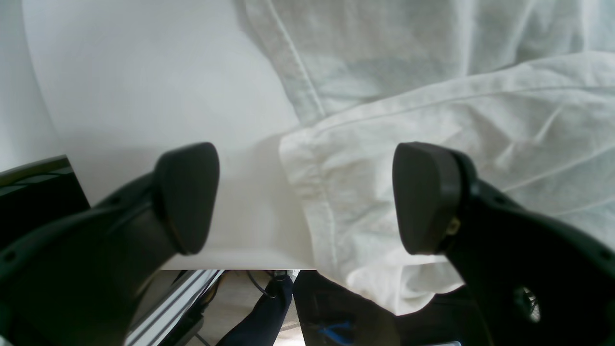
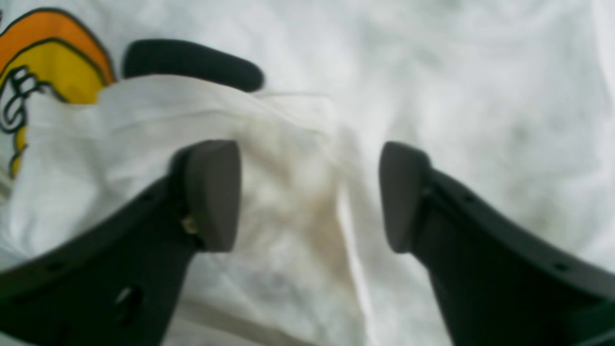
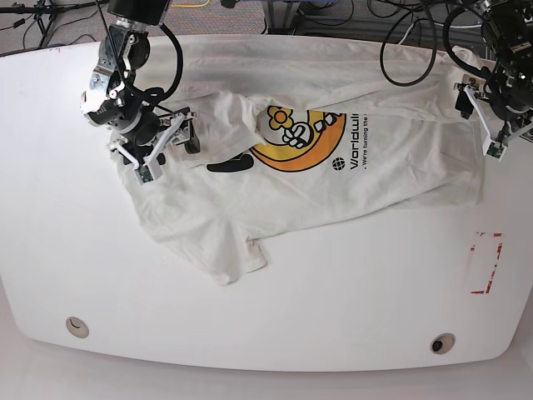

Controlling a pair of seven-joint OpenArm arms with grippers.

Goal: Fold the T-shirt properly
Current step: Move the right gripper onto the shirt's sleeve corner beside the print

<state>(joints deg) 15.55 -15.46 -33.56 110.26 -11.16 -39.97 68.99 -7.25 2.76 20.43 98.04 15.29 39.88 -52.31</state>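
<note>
My right gripper will pinch that corner [image 2: 320, 131] of the folded flap, which stops short beside the black print, and pull the flap farther across the T-shirt.
The off-white T-shirt [image 3: 333, 187] lies spread and rumpled across the white table [image 3: 275, 308], its yellow-orange and black round graphic [image 3: 291, 142] and dark lettering [image 3: 354, 142] facing up. My right gripper [image 3: 166, 146] hovers over the shirt's left part. In the right wrist view its jaws [image 2: 310, 197] stand apart astride a raised ridge of the T-shirt [image 2: 288, 158], near the graphic [image 2: 43, 62]. My left gripper [image 3: 481, 125] hangs at the shirt's far right edge. It is open [image 1: 307, 197], one finger over bare table, the other over a hemmed corner of the T-shirt [image 1: 432, 125].
A red rectangle outline [image 3: 485, 262] is marked on the table at the right. Two round holes [image 3: 77, 327] [image 3: 442, 342] sit near the front edge. Cables [image 3: 408, 50] trail behind the table. The table edge [image 1: 240, 266] lies just under my left gripper.
</note>
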